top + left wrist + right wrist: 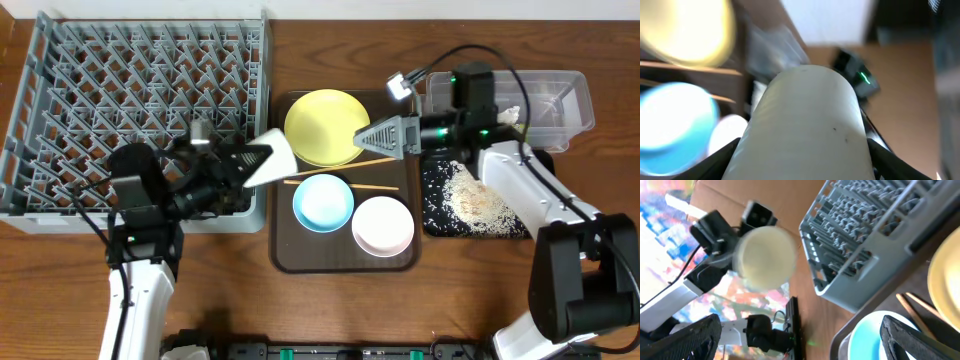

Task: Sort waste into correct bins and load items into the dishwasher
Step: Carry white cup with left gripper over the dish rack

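Next, I release the small white cup, now held between rack and tray, in the grey dish rack's front corner point(236, 195) beside the brown tray with my left gripper.
My left gripper point(262, 160) is shut on a small white cup point(280, 158), held on its side over the gap between the grey dish rack point(140, 100) and the brown tray. In the left wrist view the cup point(805, 120) fills the middle, with a dark finger point(720, 160) on either side. My right gripper point(360, 140) hangs open and empty over the right edge of the yellow-green plate point(320, 125). The light blue bowl point(322, 202) and the white bowl point(383, 226) sit on the tray. Whitish rice point(472, 195) lies on the black tray point(436, 222). The clear tub point(545, 100) stands at the back right.
Two wooden chopsticks point(345, 178) lie across the brown serving tray point(282, 255) between plate and bowls. From the right wrist view I see the rack's corner point(875, 235), the cup point(765, 257) in the other arm, and the blue bowl point(875, 337).
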{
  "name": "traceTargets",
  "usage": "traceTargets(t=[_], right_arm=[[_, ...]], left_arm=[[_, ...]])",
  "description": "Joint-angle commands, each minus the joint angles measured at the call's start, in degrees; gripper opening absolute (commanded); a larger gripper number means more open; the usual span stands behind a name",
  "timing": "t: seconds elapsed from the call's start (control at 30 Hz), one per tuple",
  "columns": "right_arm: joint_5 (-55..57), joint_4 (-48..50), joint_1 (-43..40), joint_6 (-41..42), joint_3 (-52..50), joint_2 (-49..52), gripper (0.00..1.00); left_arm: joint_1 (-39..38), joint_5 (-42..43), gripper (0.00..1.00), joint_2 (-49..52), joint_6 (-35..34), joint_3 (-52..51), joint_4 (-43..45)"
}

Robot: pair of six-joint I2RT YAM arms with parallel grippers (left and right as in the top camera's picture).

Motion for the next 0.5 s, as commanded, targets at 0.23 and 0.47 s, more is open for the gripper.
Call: traceTargets(t=[0.23, 0.47], right_arm=[[0.94, 0.0, 0.11, 1.05, 0.26, -0.02, 0.99], [5.84, -1.88, 0.42, 1.01, 0.26, -0.02, 0.99]], left_arm=[[2.45, -33.31, 0.3, 0.7, 16.09, 13.99, -25.55], [1.03, -51.93, 0.36, 3.89, 28.83, 36.15, -54.69]])
